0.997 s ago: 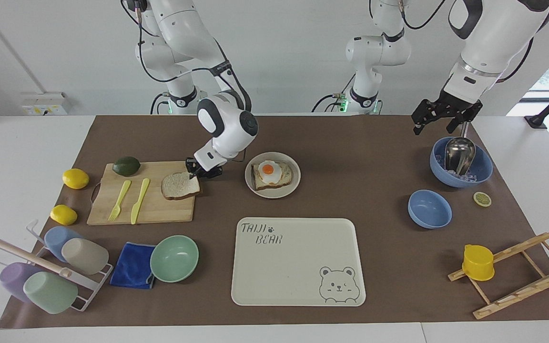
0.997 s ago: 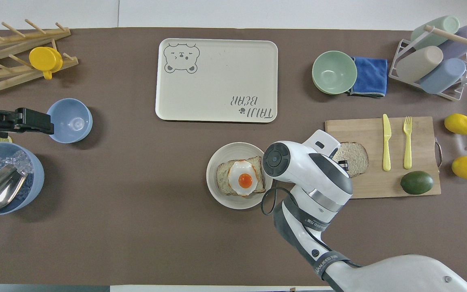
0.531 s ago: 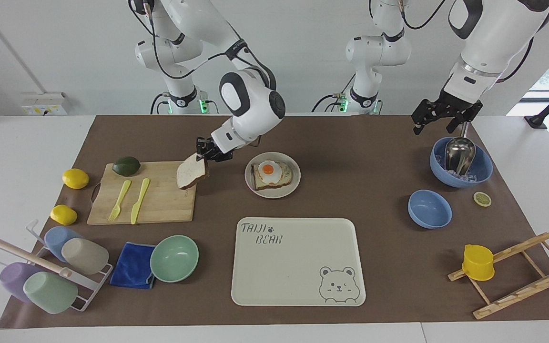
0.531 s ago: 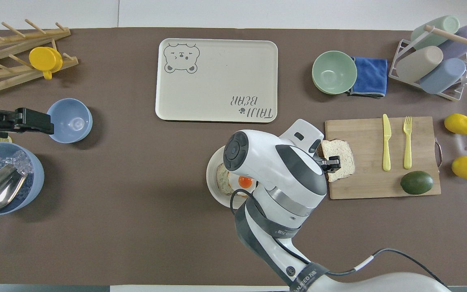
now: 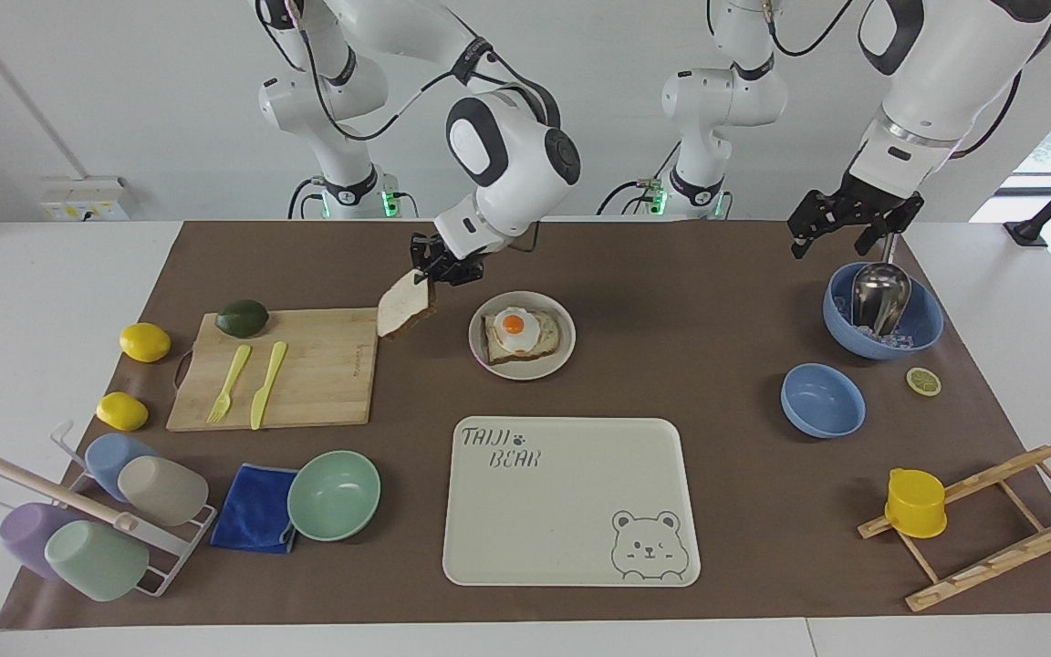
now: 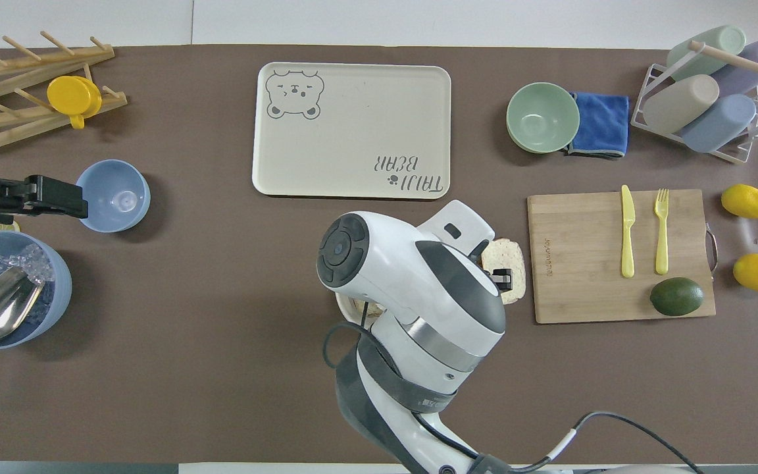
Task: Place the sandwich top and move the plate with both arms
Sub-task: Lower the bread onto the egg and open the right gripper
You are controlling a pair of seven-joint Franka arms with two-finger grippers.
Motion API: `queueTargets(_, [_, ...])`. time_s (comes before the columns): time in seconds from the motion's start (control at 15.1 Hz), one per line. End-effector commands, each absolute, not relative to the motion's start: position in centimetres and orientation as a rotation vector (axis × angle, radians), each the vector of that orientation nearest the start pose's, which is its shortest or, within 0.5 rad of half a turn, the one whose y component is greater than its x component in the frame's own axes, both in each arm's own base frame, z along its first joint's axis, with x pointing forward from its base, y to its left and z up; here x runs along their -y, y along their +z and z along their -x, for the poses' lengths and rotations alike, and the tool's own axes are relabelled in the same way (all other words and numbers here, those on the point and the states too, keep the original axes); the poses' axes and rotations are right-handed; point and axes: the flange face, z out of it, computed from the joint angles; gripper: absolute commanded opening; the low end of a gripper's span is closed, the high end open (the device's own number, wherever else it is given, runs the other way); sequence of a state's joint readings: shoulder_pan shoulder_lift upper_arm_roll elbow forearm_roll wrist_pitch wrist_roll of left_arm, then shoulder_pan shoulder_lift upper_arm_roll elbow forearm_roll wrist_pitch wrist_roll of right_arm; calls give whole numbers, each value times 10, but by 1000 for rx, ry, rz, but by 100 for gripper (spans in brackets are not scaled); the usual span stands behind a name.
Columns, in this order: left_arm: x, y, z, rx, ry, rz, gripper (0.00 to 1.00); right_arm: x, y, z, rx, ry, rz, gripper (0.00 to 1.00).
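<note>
The sandwich top, now hanging tilted over the mat, will be released by my right gripper onto the egg-topped toast slice on the beige plate (image 6: 385,284).
The sandwich top (image 5: 405,307), a slice of speckled bread, hangs tilted in the air, gripped at its upper edge by my right gripper (image 5: 430,266). It is over the mat between the cutting board (image 5: 306,374) and the plate (image 5: 567,336). The beige plate carries a toast slice topped with a fried egg (image 5: 516,330). In the overhead view the slice (image 6: 510,260) shows beside the right gripper (image 6: 501,280), and the right arm hides most of the plate. My left gripper (image 5: 840,224) waits open above the small blue bowl (image 5: 922,319).
The board holds a yellow knife, a fork and an avocado (image 5: 242,317). A cream bear-print tray (image 5: 571,502) lies farther from the robots than the plate. A mint bowl (image 5: 334,495), a blue cloth, a cup rack, two lemons, a small blue bowl (image 5: 822,400) and a wooden rack are also on the table.
My right gripper lifted the bread slice off the cutting board and carried it up and toward the plate. The left arm has not moved.
</note>
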State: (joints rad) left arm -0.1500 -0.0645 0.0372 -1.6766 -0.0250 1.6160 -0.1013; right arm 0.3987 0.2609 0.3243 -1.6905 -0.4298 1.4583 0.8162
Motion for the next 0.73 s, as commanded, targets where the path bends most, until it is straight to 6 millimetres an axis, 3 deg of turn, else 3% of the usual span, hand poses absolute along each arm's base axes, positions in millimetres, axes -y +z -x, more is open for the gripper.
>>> queueTargets(0.0, [61, 618, -530, -5, -3, 3149, 100, -367, 438, -487, 52, -138, -2659, 0])
queueTargets(0.2, [62, 618, -531, -2, -13, 3150, 100, -392, 432, -496, 34, -130, -2734, 0])
queueTargets(0.4, [60, 618, -531, 0, -11, 3150, 100, -406, 394, -503, 61, -132, -2774, 0])
queueTargets(0.66, [56, 618, -533, 12, -30, 3151, 100, -424, 390, -491, 63, -131, -2792, 0])
